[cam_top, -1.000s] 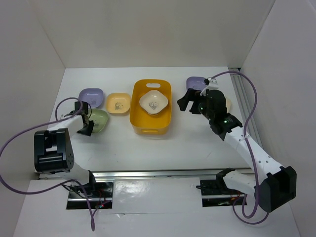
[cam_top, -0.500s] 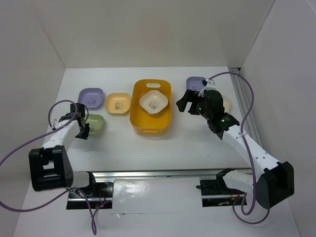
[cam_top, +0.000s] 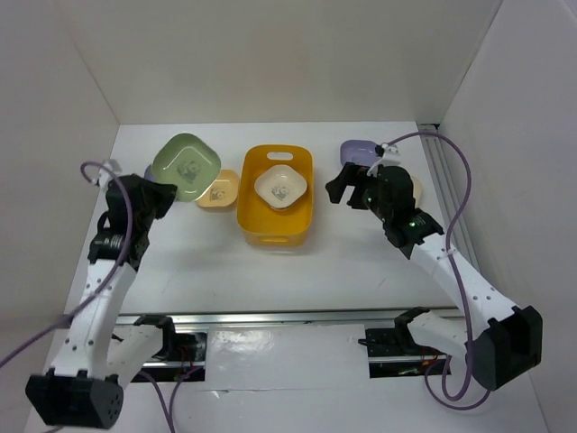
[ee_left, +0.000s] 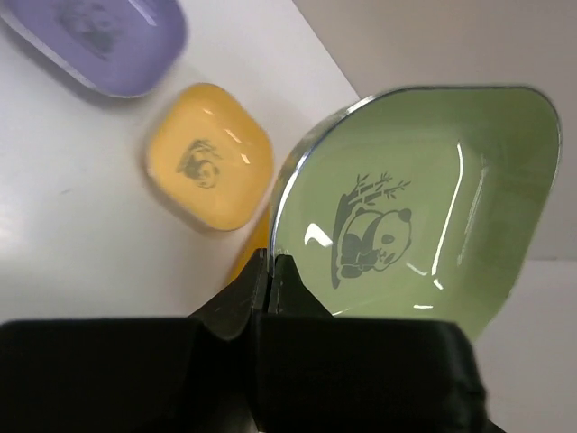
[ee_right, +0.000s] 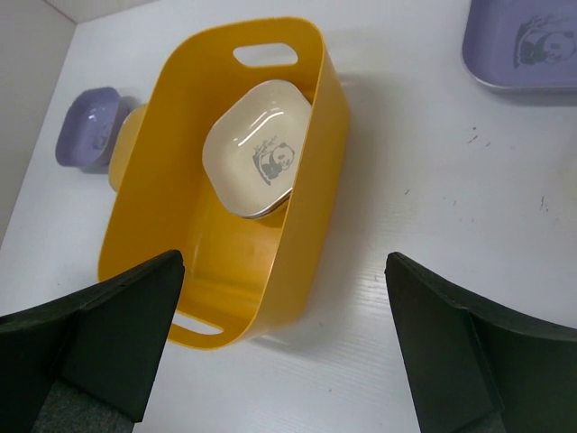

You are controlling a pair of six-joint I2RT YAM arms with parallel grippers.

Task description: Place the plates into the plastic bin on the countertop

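I will let go of the green plate with my left gripper on top of the cream plate (cam_top: 279, 187) inside the plastic bin.
My left gripper (cam_top: 160, 194) is shut on the rim of a green plate (cam_top: 186, 168) and holds it raised, left of the plastic bin (cam_top: 261, 225). The left wrist view shows the green plate (ee_left: 424, 216) with its panda print, pinched at its edge by my left gripper (ee_left: 269, 271). The bin (ee_right: 315, 198) holds a cream plate (cam_top: 281, 187), also in the right wrist view (ee_right: 257, 158). A yellow-orange plate (cam_top: 219, 191) and a lavender plate (ee_left: 99, 36) lie on the white countertop (cam_top: 198, 262). My right gripper (cam_top: 341, 185) is open and empty, right of the bin.
Another lavender plate (cam_top: 359, 150) lies at the back right, also in the right wrist view (ee_right: 527, 45). A cream plate edge (cam_top: 416, 188) shows behind the right arm. White walls close in the left, back and right; a metal rail (cam_top: 446, 180) runs along the right side.
My left arm has lifted the green plate off the countertop and carried it up and toward the back. The right gripper has barely moved.
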